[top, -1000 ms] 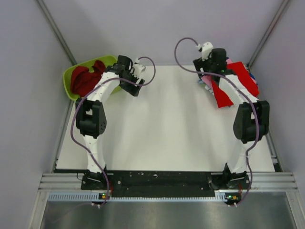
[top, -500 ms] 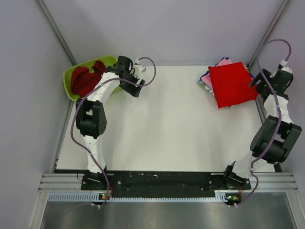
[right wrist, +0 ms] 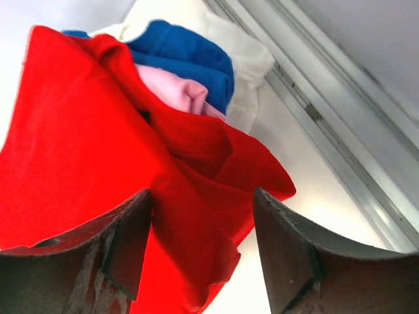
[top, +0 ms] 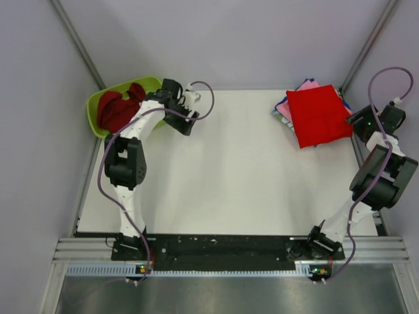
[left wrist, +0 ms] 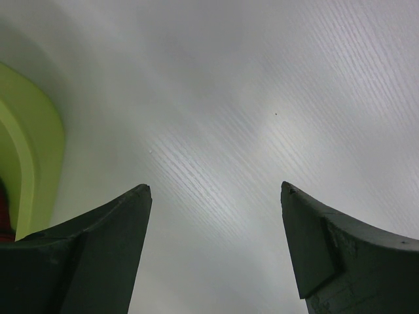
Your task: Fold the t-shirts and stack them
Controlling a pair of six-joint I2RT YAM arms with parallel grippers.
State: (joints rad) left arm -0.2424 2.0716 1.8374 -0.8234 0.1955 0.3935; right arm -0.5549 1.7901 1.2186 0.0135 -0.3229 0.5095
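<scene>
The bright red t-shirt is lying crooked on the stack, so next my right gripper grabs its corner [top: 345, 131] by the rail and swings it toward the back wall.
A folded bright red t-shirt [top: 319, 116] lies on top of a stack at the table's far right, with pink [top: 285, 110] and blue [top: 308, 84] shirts showing beneath it. In the right wrist view the red shirt [right wrist: 85, 150] covers the pink one [right wrist: 173, 88] and a blue one [right wrist: 190, 55]. My right gripper [top: 354, 124] is open and empty, just right of the stack at its edge. A darker red t-shirt [top: 116, 108] lies bunched in the lime-green tub [top: 93, 112] at the far left. My left gripper [top: 185, 125] is open and empty over bare table beside the tub [left wrist: 29, 157].
A metal rail [right wrist: 340, 124] runs along the table's right edge behind the stack. Grey walls enclose the table on the left, back and right. White tabletop [top: 229, 170] lies between the two arms.
My right arm has let go of the bright red shirt, which now lies flat on the stack, and has swung out to the right edge. The left arm has barely moved.
</scene>
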